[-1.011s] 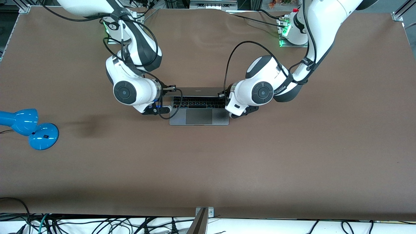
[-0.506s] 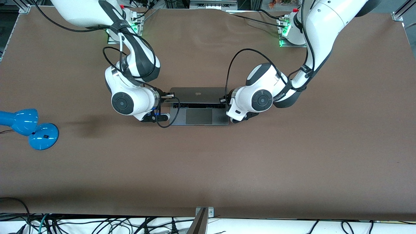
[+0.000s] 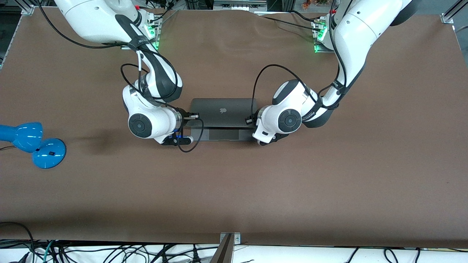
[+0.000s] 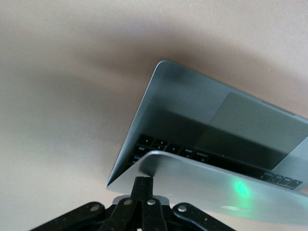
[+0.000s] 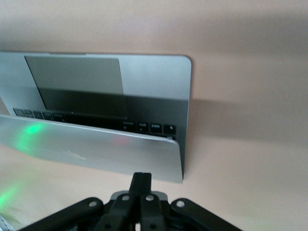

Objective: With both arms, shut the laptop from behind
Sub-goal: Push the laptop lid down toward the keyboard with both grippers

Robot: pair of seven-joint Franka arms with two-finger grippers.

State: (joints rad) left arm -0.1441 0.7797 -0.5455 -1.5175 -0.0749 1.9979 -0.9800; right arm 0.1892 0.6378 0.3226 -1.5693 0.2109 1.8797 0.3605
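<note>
My left gripper is going to let go, and then the lid will rest flat on the grey laptop's keyboard and trackpad (image 3: 223, 119) (image 4: 233, 164).
The grey laptop (image 3: 223, 111) lies in the middle of the table, its lid with the dark apple logo tilted low over the keyboard; only a strip of trackpad (image 3: 223, 134) shows. My left gripper (image 3: 250, 120) is shut, its tips pressed on the back of the lid at the corner toward the left arm's end. In the left wrist view the gripper (image 4: 143, 180) touches the lid (image 4: 207, 180). My right gripper (image 3: 192, 117) is shut and pushes the lid's other corner. In the right wrist view the gripper (image 5: 142, 175) sits at the lid (image 5: 96, 149).
A blue desk lamp (image 3: 33, 144) lies on the brown table toward the right arm's end. Loose cables and a metal bracket (image 3: 228, 241) run along the table's edge nearest the front camera.
The laptop lid has swung down from nearly upright to low over the keyboard. Both grippers have moved toward the front camera with it, still shut.
</note>
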